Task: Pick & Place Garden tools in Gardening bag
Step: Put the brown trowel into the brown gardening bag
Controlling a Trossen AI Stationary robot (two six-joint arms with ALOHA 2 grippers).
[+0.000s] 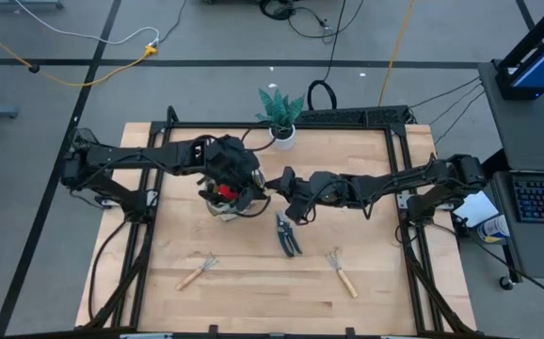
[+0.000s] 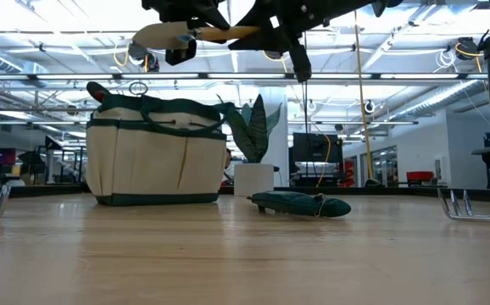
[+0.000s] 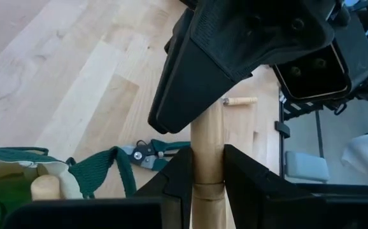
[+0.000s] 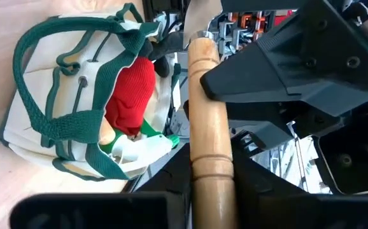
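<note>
I need to open my right gripper, which holds the trowel's handle far back from the blade, and take the handle nearer the metal ferrule (image 2: 218,34) while my left gripper steadies it.
The beige gardening bag (image 1: 223,205) with green trim stands upright on the table (image 2: 156,152). It holds a red glove (image 4: 133,89), a green-and-white spray bottle (image 4: 139,143) and a wooden handle (image 3: 44,187). A trowel (image 2: 186,34) with a metal blade and wooden handle hangs level high above the bag. My left gripper (image 3: 207,156) and my right gripper (image 4: 211,172) are both shut on it. Dark pruning shears (image 1: 288,235) and two wooden-handled rakes (image 1: 199,270) (image 1: 342,271) lie flat on the table, nearer the front edge. My left gripper pinches the trowel's wooden handle (image 3: 206,166) between its two fingers (image 3: 174,178). The trowel is lifted clear, above the bag. My right gripper pinches the same handle (image 4: 212,143) between its two fingers, at a grooved part away from the metal ferrule (image 4: 197,35). The handle passes straight through the gap, and the blade end points toward the bag's side.
A potted green plant (image 1: 280,118) in a white pot stands just behind the bag, near the far edge. The shears also show in the low view (image 2: 300,203), right of the bag. There is bare wood along the table's left, right and near sides.
</note>
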